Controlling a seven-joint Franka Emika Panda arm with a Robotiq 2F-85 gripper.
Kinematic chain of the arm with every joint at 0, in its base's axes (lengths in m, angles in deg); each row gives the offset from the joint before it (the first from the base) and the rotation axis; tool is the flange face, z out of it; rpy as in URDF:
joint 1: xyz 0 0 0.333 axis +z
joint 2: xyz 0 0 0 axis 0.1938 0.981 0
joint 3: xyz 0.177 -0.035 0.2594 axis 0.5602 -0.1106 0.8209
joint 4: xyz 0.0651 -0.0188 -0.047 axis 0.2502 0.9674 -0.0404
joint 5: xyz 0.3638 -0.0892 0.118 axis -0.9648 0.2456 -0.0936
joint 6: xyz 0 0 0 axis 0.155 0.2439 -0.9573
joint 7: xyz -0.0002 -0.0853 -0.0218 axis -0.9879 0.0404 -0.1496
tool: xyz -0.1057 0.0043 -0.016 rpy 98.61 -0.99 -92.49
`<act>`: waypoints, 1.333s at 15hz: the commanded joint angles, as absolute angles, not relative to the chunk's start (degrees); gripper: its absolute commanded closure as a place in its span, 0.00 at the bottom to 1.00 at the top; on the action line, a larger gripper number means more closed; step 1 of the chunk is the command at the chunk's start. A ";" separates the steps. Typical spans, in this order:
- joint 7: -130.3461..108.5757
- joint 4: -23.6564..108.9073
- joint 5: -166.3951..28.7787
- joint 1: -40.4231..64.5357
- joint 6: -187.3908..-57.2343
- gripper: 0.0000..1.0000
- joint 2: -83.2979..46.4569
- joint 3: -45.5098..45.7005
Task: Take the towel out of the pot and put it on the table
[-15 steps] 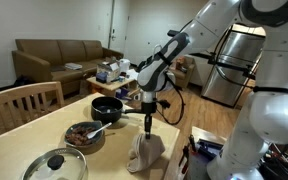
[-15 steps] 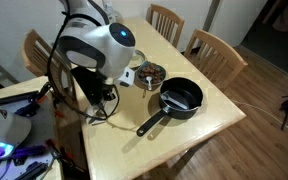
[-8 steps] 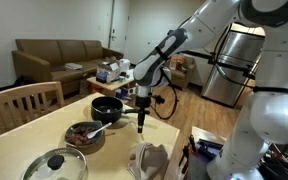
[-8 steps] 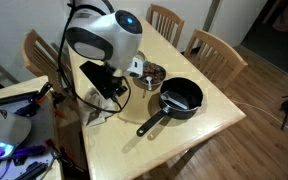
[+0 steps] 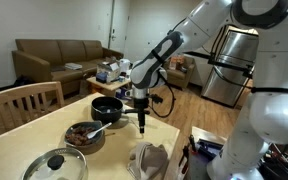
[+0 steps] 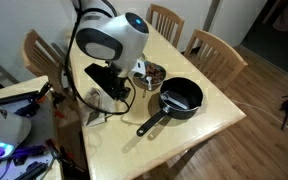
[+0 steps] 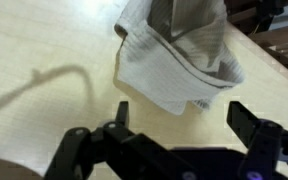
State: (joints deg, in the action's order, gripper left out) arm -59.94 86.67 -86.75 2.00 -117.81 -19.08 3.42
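Observation:
I need to next lower my gripper to the towel's end (image 5: 147, 147) (image 7: 184, 92) nearest the black pot and close it there.
A crumpled whitish towel (image 5: 149, 160) lies on the light wooden table (image 5: 44, 140) near its front edge; in the wrist view the towel (image 7: 179, 55) fills the upper middle, bunched in raised folds on the wood. My gripper (image 5: 142, 126) hangs above the table, up and back from the towel, beside the pot. It is open: in the wrist view the gripper (image 7: 184, 118) has both dark fingers (image 7: 246, 120) spread wide with nothing between them. The black pot (image 5: 107, 108) stands behind it; its long handle shows in an exterior view of the pot (image 6: 180, 97). There the towel shows beside the arm.
A bowl (image 5: 84, 135) with a spoon and a glass lid (image 5: 56, 165) sit on the table near the pot. Wooden chairs (image 5: 24, 105) stand at the table's sides, two more chairs (image 6: 212, 48) at the far edge. A couch (image 5: 59, 55) stands behind.
The gripper opened and let go of the towel, which dropped onto the table. The arm then rose and drew back toward the pot.

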 commanded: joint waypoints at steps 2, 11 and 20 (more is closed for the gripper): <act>-59.85 85.82 -85.18 1.93 -115.44 0.00 -18.33 3.78; -57.63 81.80 -70.20 4.77 -107.07 0.00 -14.56 3.31; -49.46 83.67 -57.89 9.39 -112.13 0.00 -15.15 4.44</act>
State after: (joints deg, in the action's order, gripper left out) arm -52.60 83.00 -59.15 9.29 -110.39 -14.10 3.57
